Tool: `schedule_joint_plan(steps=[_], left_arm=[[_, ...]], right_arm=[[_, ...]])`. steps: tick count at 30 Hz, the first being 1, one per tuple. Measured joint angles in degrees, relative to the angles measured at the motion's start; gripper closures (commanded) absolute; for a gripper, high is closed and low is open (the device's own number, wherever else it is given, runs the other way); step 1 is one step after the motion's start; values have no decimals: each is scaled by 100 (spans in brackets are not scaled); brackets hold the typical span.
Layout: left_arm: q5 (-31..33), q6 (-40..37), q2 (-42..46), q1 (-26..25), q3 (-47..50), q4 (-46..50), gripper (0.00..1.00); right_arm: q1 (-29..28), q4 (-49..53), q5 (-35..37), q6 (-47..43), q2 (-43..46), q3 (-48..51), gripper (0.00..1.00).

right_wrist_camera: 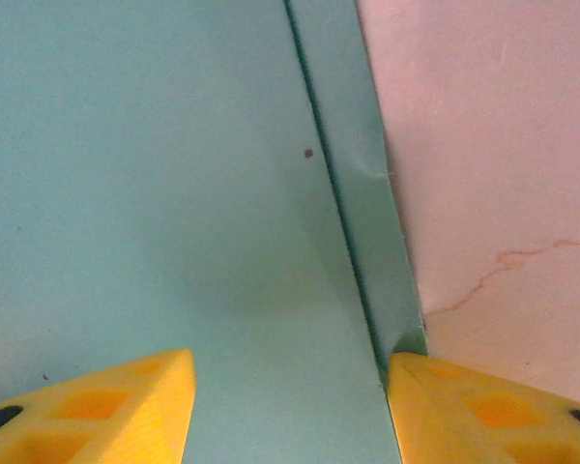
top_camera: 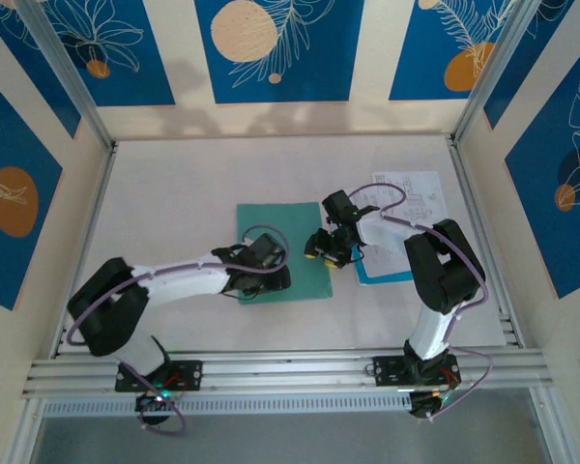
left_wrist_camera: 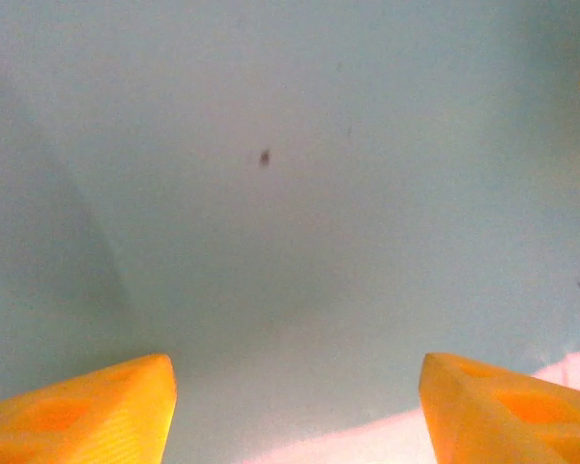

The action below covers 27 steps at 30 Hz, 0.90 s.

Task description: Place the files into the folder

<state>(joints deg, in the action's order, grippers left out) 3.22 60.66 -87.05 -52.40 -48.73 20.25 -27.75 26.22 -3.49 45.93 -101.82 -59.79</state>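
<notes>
The folder's cover is lying flat on the lower flap at my right gripper, so I will first pinch the cover's near edge point(top_camera: 292, 300) with my left gripper and lift it.
The teal-green folder point(top_camera: 285, 232) lies flat in the middle of the table. My left gripper point(top_camera: 275, 280) is low over its near edge and stands open; in the left wrist view its fingers are wide apart point(left_wrist_camera: 298, 387) above the folder's cover point(left_wrist_camera: 290, 193). My right gripper point(top_camera: 319, 249) is at the folder's right edge, also open point(right_wrist_camera: 290, 372). There the top cover point(right_wrist_camera: 155, 193) ends just short of the lower flap point(right_wrist_camera: 367, 222), and the right fingertip point(right_wrist_camera: 416, 387) sits against that edge. The files, white printed sheets point(top_camera: 416, 193) and a light-blue sheet point(top_camera: 387, 275), lie to the right, partly hidden under my right arm.
Bare pale table point(right_wrist_camera: 503, 145) runs beside the folder's right edge. Metal rails point(top_camera: 271, 372) cross the near edge by the arm bases. Walls with blue panels enclose the table on the left, back and right.
</notes>
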Motion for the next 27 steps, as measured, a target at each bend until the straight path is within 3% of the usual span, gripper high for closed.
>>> schedule_joint_plan(steps=[5, 8, 13, 19, 27], left_arm=[[175, 1930, 997, -931, 994, -466, 30], [527, 3080, 1093, -1578, 1281, -693, 29], [1172, 4389, 1073, -1786, 1478, -1272, 31], [1856, 5342, 610, -1792, 1941, -2358, 42], [2540, 5724, 216, -1849, 2107, -3364, 55]], right_arm=[[0, 22, -13, 22, 0, -11, 43], [-2, 24, -15, 52, 0, -11, 43], [-7, 42, -15, 90, 0, -11, 43], [-7, 42, -35, 138, 0, -11, 43], [-7, 70, -61, 177, 0, -11, 43]])
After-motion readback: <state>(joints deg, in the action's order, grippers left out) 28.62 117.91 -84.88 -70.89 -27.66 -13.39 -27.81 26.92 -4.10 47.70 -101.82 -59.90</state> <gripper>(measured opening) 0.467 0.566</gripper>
